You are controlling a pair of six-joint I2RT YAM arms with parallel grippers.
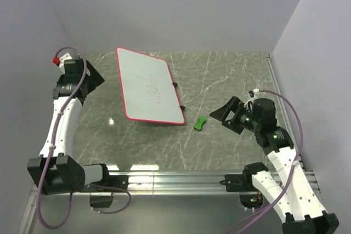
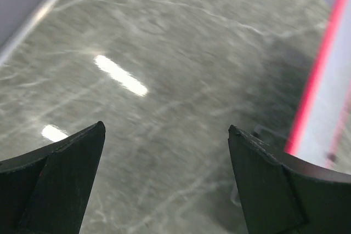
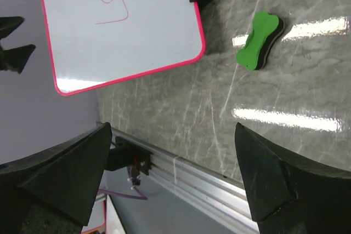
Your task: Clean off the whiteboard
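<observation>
I should move my right gripper to the green eraser next and close it on the eraser's narrow middle (image 1: 200,123) (image 3: 258,41), because it will wipe the whiteboard.
The whiteboard (image 1: 147,84) is propped at a tilt on the marble table, red-rimmed, with red handwriting near its middle and black clips on its right edge. In the right wrist view (image 3: 118,23) the writing shows as a red scribble. The green bow-shaped eraser (image 1: 200,123) lies on the table just off the board's near right corner; it also shows in the right wrist view (image 3: 260,40). My left gripper (image 1: 94,80) is open and empty, left of the board; the board's red rim (image 2: 318,75) shows at the right of its view. My right gripper (image 1: 224,116) is open and empty, right of the eraser.
A metal rail (image 1: 181,179) runs along the table's near edge. Grey walls close in the back and both sides. A raised strip (image 1: 274,89) lines the table's right edge.
</observation>
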